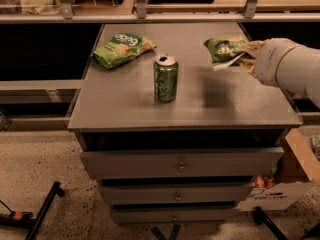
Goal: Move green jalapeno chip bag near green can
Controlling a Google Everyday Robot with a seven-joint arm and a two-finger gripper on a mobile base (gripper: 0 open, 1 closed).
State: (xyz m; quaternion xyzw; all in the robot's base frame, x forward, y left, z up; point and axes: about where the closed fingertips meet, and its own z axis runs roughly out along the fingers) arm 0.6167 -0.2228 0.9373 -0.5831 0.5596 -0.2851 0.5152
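Note:
Next, I set the green jalapeno chip bag close beside the green can point(203, 74), on its side facing my arm.
The green can point(165, 78) stands upright near the middle of the grey cabinet top point(125, 104), silver top, pale markings on its side. The green jalapeno chip bag point(223, 48), small, crumpled and dark green with a whitish edge, hangs above the right part of the top, to the right of the can and clearly apart from it. My gripper point(245, 54) comes in from the right on a white arm and is shut on the bag's right end. A dark shadow lies on the top below the bag.
A larger, flatter lime-green bag point(122, 48) with a white logo lies at the back left of the top. Metal rails and shelving run behind. Drawers sit below the top. A cardboard box point(292, 169) stands on the floor at the right.

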